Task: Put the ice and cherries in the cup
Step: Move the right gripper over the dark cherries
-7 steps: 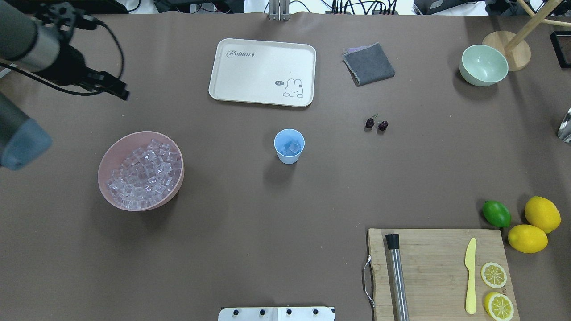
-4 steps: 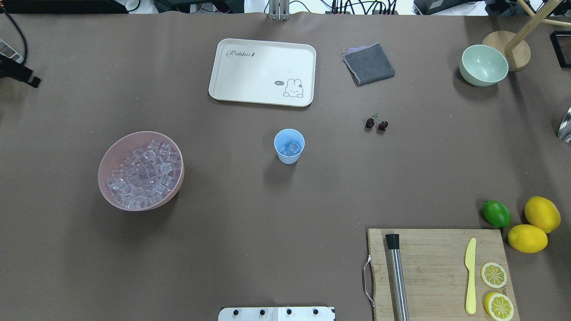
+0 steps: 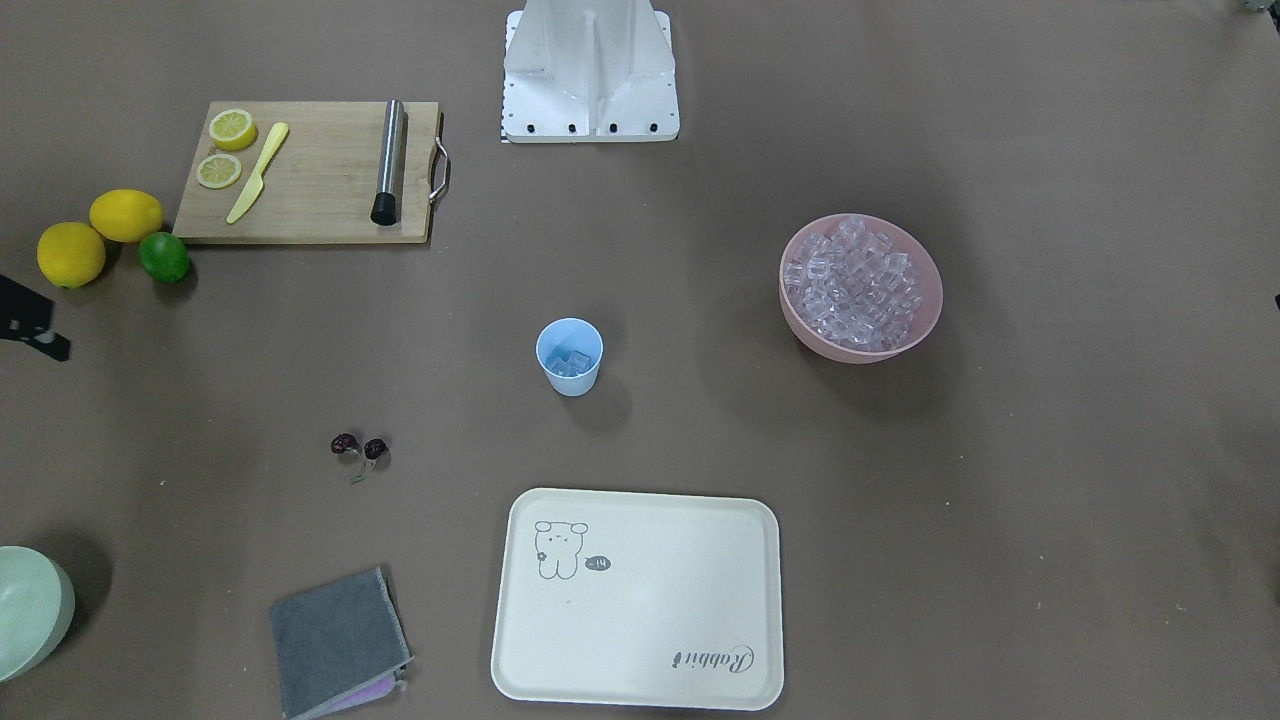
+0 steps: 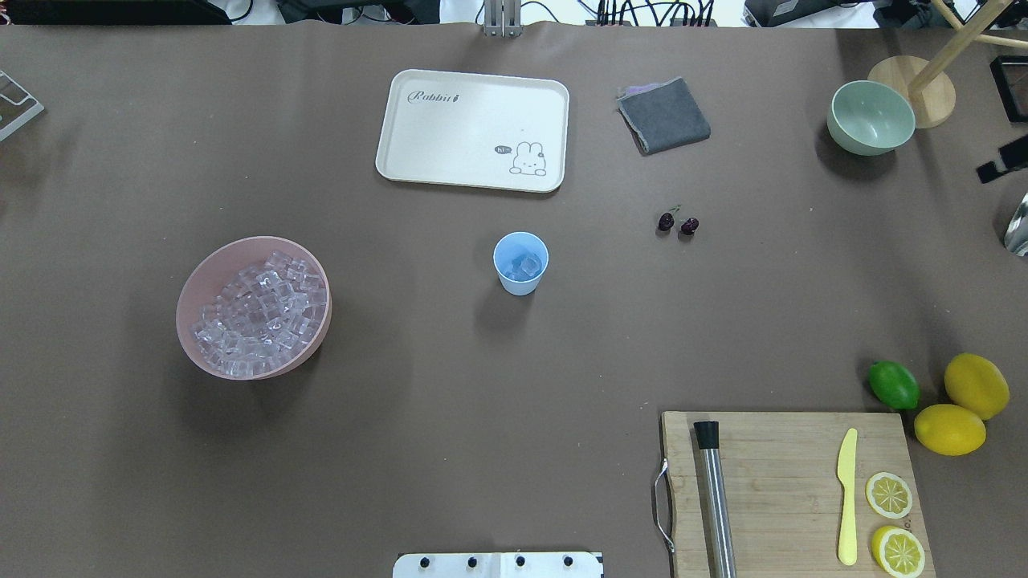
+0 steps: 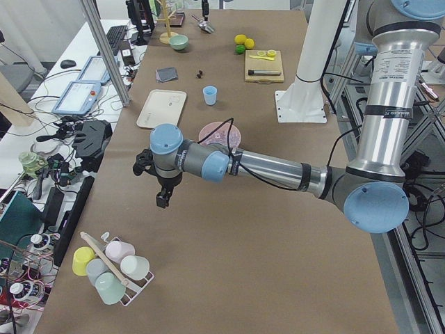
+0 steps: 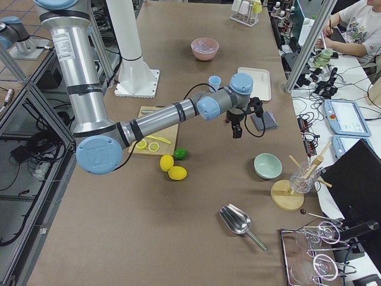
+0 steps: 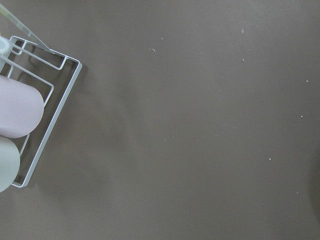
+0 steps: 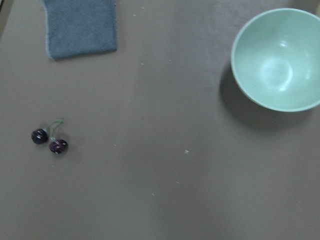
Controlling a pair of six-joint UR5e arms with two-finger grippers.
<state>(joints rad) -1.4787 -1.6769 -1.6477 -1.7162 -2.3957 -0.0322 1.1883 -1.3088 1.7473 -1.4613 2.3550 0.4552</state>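
Observation:
The robot's right gripper should next take the cherry pair by the cherry farther from the light-blue cup [image 3: 344, 443] [image 8: 58, 146], closing on its round fruit.
The light-blue cup [image 4: 520, 263] stands mid-table with a few ice cubes [image 4: 524, 266] inside; it also shows in the front view [image 3: 569, 357]. More ice [image 4: 259, 315] fills the pink bowl [image 4: 207, 269] to its left. The cherries [image 4: 678, 224] lie on the table right of the cup and show in the right wrist view [image 8: 49, 140]. My right gripper [image 6: 236, 132] hangs above the table between the cherries and the pale-green bowl; only its edge shows overhead [image 4: 998, 169], and I cannot tell its jaws. My left gripper [image 5: 163, 200] hangs far left of the pink bowl; I cannot tell its state.
A cream tray [image 4: 472, 128], grey cloth [image 4: 663, 115] and pale-green bowl [image 4: 871, 117] lie along the far side. A cutting board [image 4: 783, 474] with muddler, knife and lemon slices is front right, next to a lime [image 4: 894, 384] and lemons. A cup rack [image 7: 30, 115] sits below the left wrist.
My left arm has swung left, out of the overhead view. A dark piece of my right gripper has come in at that view's right edge. The cup, ice and cherries have not moved.

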